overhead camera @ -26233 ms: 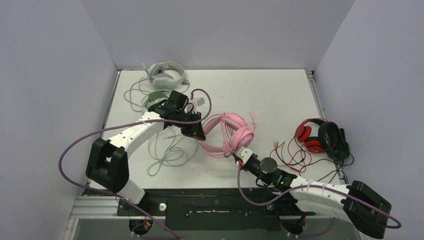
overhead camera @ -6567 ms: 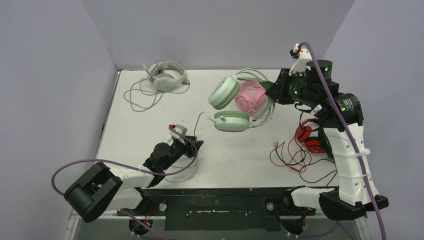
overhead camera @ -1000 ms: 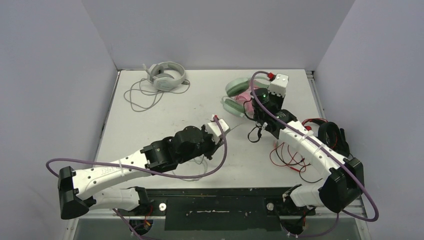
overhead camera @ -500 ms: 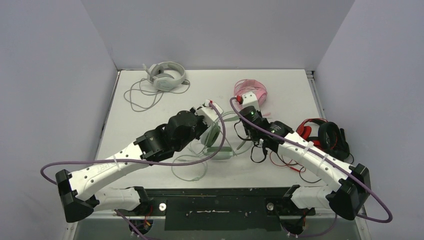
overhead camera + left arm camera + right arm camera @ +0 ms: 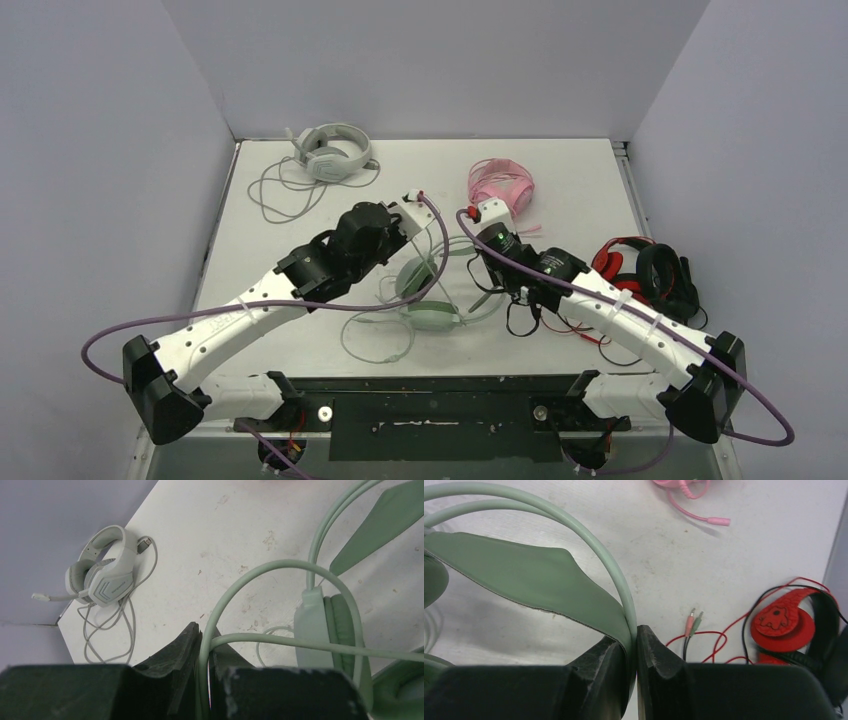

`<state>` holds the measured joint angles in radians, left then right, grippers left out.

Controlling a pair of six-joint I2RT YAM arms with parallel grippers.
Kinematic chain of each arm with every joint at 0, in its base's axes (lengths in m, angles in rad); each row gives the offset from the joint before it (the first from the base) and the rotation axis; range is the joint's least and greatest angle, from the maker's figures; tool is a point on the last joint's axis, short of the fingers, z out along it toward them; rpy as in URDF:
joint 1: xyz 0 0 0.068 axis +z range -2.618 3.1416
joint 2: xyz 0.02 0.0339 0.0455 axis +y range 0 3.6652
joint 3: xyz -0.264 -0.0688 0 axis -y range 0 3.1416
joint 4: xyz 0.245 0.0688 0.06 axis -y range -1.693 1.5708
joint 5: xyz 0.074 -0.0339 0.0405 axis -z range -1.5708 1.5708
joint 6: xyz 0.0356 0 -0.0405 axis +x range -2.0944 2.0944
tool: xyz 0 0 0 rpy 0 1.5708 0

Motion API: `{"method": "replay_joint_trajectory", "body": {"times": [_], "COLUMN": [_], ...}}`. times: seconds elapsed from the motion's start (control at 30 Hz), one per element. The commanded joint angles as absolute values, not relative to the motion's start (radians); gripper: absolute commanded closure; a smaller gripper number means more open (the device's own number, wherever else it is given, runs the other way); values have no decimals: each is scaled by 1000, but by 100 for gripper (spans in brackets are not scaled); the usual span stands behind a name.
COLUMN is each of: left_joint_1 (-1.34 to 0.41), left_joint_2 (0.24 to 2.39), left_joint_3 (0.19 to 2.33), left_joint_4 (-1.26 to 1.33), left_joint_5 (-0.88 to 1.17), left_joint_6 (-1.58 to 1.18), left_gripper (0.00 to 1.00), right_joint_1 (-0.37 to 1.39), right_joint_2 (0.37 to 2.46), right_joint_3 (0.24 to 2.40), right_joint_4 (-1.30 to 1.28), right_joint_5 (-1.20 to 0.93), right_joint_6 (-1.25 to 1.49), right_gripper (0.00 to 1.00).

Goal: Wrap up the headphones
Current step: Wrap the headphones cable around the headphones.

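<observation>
I should lift the headband with my right gripper before my left gripper takes the cable [image 5: 384, 286] beneath the cups, as the mint cable's loose end trails beside the low cups.
The mint green headphones [image 5: 432, 296] lie tilted at the table's middle front, their cable [image 5: 378, 338] looping toward the near edge. My left gripper [image 5: 398, 252] [image 5: 205, 641] is shut on that mint cable [image 5: 250, 575], left of my right gripper. My right gripper [image 5: 487, 272] [image 5: 634, 642] is shut on the mint headband [image 5: 539, 580]. The pink headphones [image 5: 500, 185] rest at the back middle, and their microphone [image 5: 719, 521] shows in the right wrist view. The pale grey-white headphones [image 5: 330, 150] [image 5: 102, 575] sit at the back left with their cable beside them.
A red and black headset [image 5: 650, 275] [image 5: 784, 622] lies at the right edge, with red and black wires and two jacks [image 5: 692, 622] spread in front of it. Grey walls close in the table on three sides.
The right arm has carried the mint headphones from over the pink pair to the middle front. The left arm has swung up and back with the mint cable.
</observation>
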<state>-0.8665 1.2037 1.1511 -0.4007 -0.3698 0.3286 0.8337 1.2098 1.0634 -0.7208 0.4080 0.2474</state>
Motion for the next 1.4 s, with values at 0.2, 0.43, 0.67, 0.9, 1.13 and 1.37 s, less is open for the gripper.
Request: {"method": "replay_joint_trajectory", "body": {"times": [0.2, 0.43, 0.67, 0.9, 1.13, 1.37], "left_joint_1": [-853, -853, -782, -641, -537, -499], "left_joint_2": [1217, 1236, 1294, 1358, 1370, 1406], "left_joint_3": [1255, 1254, 1241, 1214, 1047, 910], "left_joint_4": [-401, -388, -298, -162, 153, 396], "left_joint_5": [-399, -408, -313, -17, 267, 412], "left_joint_6": [364, 386, 410, 289, 42, -154], "left_gripper": [91, 90, 90, 85, 67, 67], "right_joint_1": [843, 848, 866, 867, 865, 862], "right_joint_2": [1239, 1215, 1154, 1102, 1034, 1060], "right_joint_3": [1126, 1113, 1101, 1122, 1179, 1311], "right_joint_4": [-830, -796, -767, -798, -792, -867], "right_joint_5": [786, 646, 331, 241, 134, 113], "right_joint_6": [404, 318, 223, 227, 240, 298], "right_gripper": [100, 100, 100, 100, 100, 100]}}
